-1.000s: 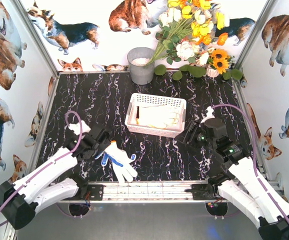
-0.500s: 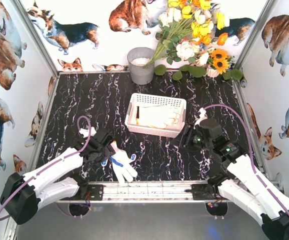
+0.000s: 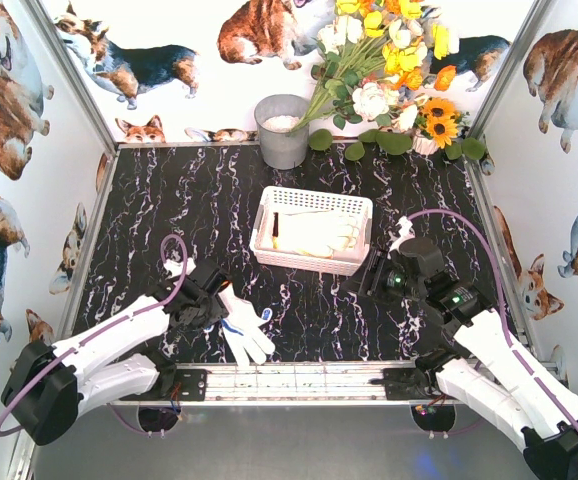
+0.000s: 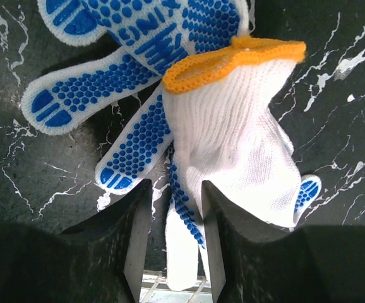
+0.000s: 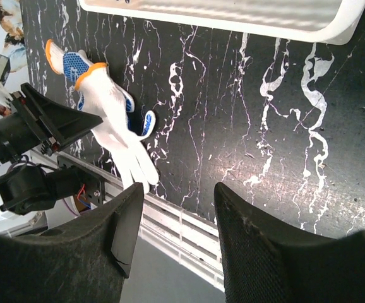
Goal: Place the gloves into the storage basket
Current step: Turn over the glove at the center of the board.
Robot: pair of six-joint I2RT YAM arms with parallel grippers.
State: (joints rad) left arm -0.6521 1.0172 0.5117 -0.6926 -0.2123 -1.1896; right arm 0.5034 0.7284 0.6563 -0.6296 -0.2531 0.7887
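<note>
Next, I pinch the white glove's side edge [image 4: 181,150] with my left gripper and pass the orange cuff to my right gripper, as the white glove overlaps the blue-dotted glove.
Two gloves lie stacked on the black marble table near the front edge: a white glove [image 4: 239,145] with an orange cuff rests on a blue-dotted glove [image 4: 138,38]. They also show in the top view [image 3: 249,332] and the right wrist view [image 5: 110,120]. My left gripper [image 4: 175,187] [image 3: 212,303] is low over them, jaws open, one on each side of a glove finger. The white lattice storage basket [image 3: 261,228] [image 5: 233,16] holds more gloves [image 3: 319,232]. My right gripper [image 5: 179,189] [image 3: 374,275] is open and empty to the right of the basket.
A grey metal bucket [image 3: 282,130] and a flower bunch [image 3: 389,70] stand at the back. An aluminium rail [image 3: 299,380] runs along the front edge. Corgi-print walls close in the sides.
My left gripper has moved right and nearer, onto the gloves, and the glove pile has shifted slightly. My right gripper drew a little to the left, then held still.
</note>
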